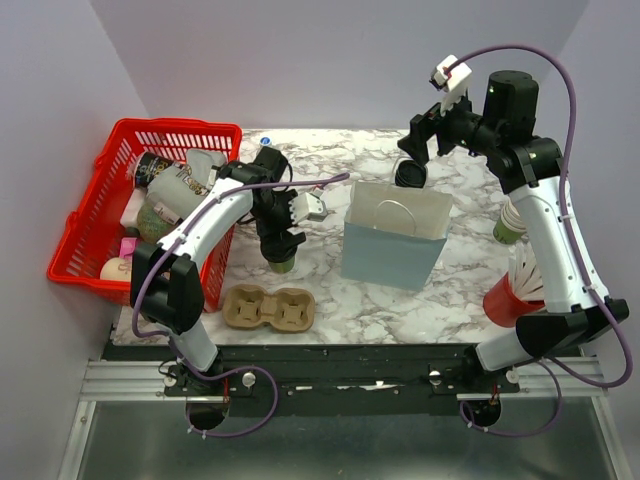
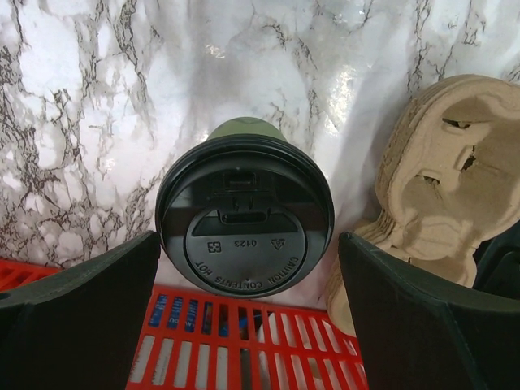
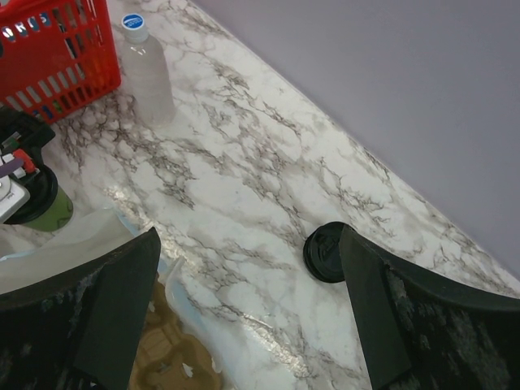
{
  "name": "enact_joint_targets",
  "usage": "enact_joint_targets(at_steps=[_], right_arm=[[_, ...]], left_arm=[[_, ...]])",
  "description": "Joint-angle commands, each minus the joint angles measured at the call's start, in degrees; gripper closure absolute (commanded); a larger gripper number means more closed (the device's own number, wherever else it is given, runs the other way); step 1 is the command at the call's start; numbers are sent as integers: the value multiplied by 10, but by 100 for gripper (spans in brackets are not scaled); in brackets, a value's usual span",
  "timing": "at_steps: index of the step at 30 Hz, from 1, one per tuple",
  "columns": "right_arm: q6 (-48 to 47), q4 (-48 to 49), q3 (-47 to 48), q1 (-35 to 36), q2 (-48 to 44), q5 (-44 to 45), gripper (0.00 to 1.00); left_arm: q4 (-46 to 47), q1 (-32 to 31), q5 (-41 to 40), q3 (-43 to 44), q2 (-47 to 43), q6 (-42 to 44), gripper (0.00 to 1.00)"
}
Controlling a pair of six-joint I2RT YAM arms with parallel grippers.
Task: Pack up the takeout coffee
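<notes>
Next, my right gripper will grab the light blue paper bag by its back rim point(image 1: 426, 192), near the bag's corner toward the stacked green cups.
The takeout coffee point(image 2: 244, 215) is a small olive-green cup with a black sip lid, standing upright on the marble table point(image 1: 330, 160). My left gripper point(image 2: 248, 272) hangs right over the coffee point(image 1: 283, 264), open, one finger on each side of the lid and neither touching it. My right gripper point(image 1: 413, 152) is open and empty at the back of the table, above a small stack of black lids. In the right wrist view the coffee point(image 3: 49, 207) shows at the left edge under the left arm.
A light blue paper bag point(image 1: 395, 240) stands open mid-table. A brown two-cup carrier point(image 1: 268, 308) lies near the front edge. A red basket point(image 1: 95, 215) of goods sits left, a water bottle point(image 3: 148, 73) at the back. Stacked green cups point(image 1: 508, 222) and a red cup of sticks point(image 1: 512, 290) stand right.
</notes>
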Motion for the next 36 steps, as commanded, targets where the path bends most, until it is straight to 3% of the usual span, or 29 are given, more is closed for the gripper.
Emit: enact_joint_targets(at_steps=[1,20,26,31,36], right_arm=[[-2,9,5,0,9,-14,0],[-17,6,16,0,21,-4,0],[-66,-31,20,-20,30,-11,0],[-106,-118,85,-48,71,-33,1],[-141,-132,46,-62,64,-35,1]], left_arm=[[29,1,-1,-10,-20,2,1],[45,1,-14,-48,-32,19,5],[30,1,-2,-45,-38,38,15],[21,1,5,-44,-47,45,25],[7,1,42,-24,-60,32,33]])
